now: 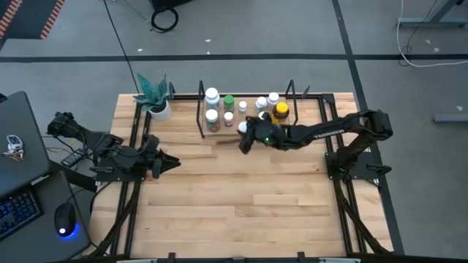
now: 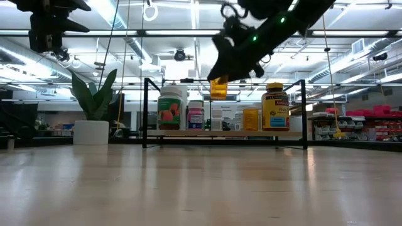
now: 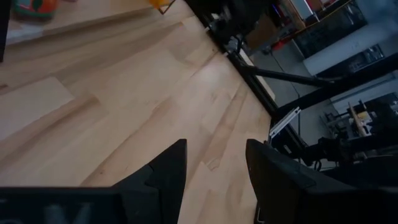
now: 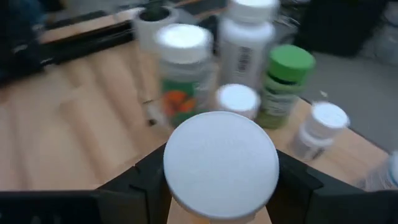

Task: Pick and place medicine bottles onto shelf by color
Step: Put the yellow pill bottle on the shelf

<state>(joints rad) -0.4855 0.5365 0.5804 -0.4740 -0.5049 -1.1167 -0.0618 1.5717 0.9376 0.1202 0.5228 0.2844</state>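
Observation:
My right gripper is going to let go of the small amber bottle on the shelf (image 1: 244,123) (image 4: 287,168) in front of the small white bottle.
My right gripper (image 1: 246,139) is shut on a small amber bottle (image 2: 218,88) with a white cap (image 4: 221,163), held in the air just in front of the shelf (image 2: 146,113). The shelf (image 1: 201,117) is a black rod rack on a pale wooden base, near the table's far edge. Several bottles stand on it: white-capped ones (image 1: 211,95), a green-capped one (image 1: 229,101) and a larger amber one with a yellow cap (image 2: 275,107). My left gripper (image 3: 214,180) is open and empty, high over the table's left side (image 1: 170,162). My right gripper pinches the bottle at its white cap (image 4: 180,171), one dark finger (image 4: 140,180) on each side. The fingers come from above, slanting down from the table's right. The bottle hangs upright below them (image 2: 218,91), clear of the table.
A potted plant (image 1: 155,96) stands at the shelf's left end. The arms' black frames (image 1: 135,146) run along the table's left and right edges. Bare wood (image 1: 241,197) lies between the shelf and the near edge. A keyboard and mouse (image 1: 66,230) lie off the table's left.

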